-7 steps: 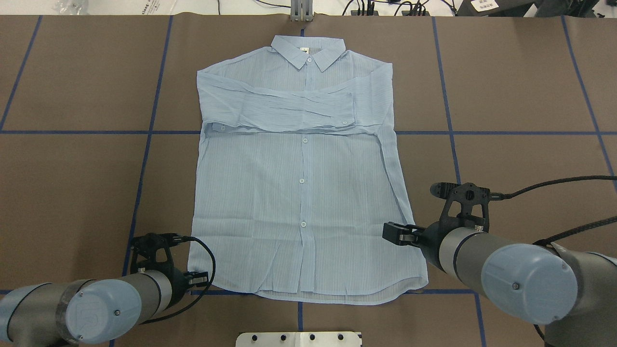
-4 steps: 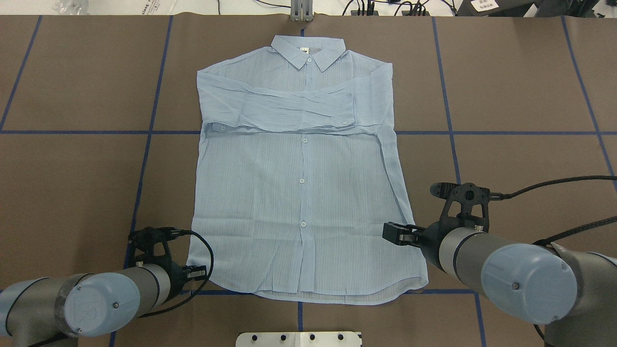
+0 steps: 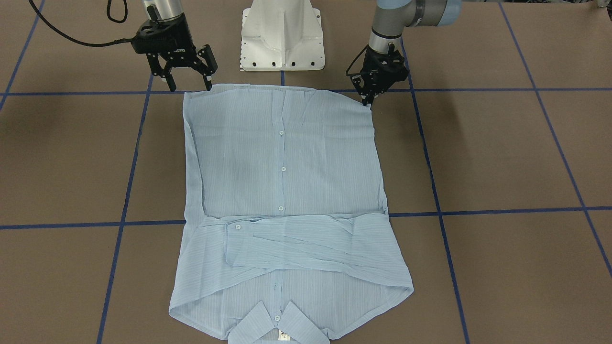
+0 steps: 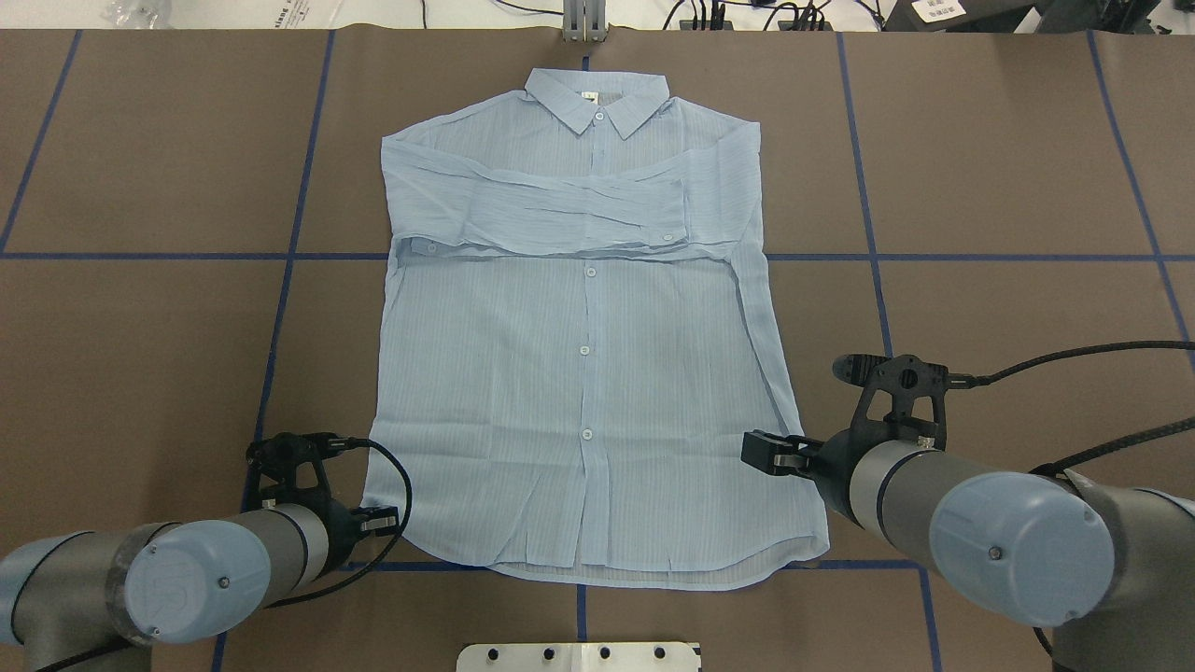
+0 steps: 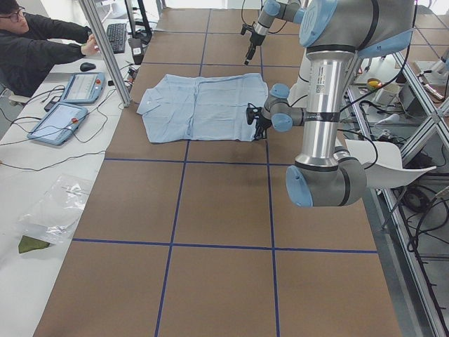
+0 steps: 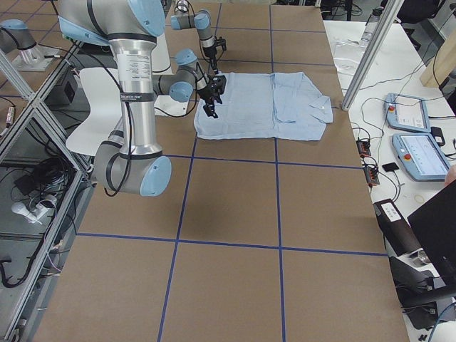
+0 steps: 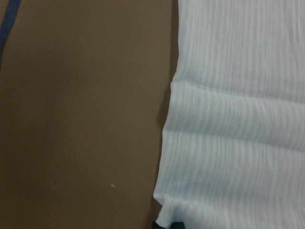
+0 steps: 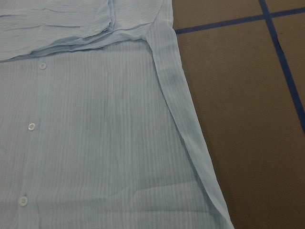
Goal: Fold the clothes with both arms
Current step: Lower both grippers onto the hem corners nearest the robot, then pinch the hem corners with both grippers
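My right gripper will grab the free hem corner (image 3: 187, 96) of the light blue striped shirt, across from the shirt's corner in my left gripper.
The light blue striped shirt (image 3: 282, 157) lies flat and buttoned on the brown table, collar away from the robot, with both sleeves folded across the chest (image 4: 579, 210). My left gripper (image 3: 368, 101) is down at the hem corner on the robot's left. Its fingers look closed on that corner, and the cloth puckers there in the left wrist view (image 7: 167, 214). My right gripper (image 3: 190, 87) is open and empty, just above the other hem corner. The right wrist view shows the shirt's buttoned front, folded sleeves and side edge (image 8: 190, 143), with no fingers.
The white pedestal base (image 3: 282, 36) stands just behind the hem. Blue tape lines (image 4: 280, 280) cross the brown table cover. Black camera cables (image 4: 1074, 359) trail from both wrists. An operator (image 5: 35, 31) and tablets (image 5: 77, 88) are beyond the collar end.
My left gripper has crept a little away from the robot along the shirt's edge, and the hem corner has shifted slightly with it. The right arm has not moved.
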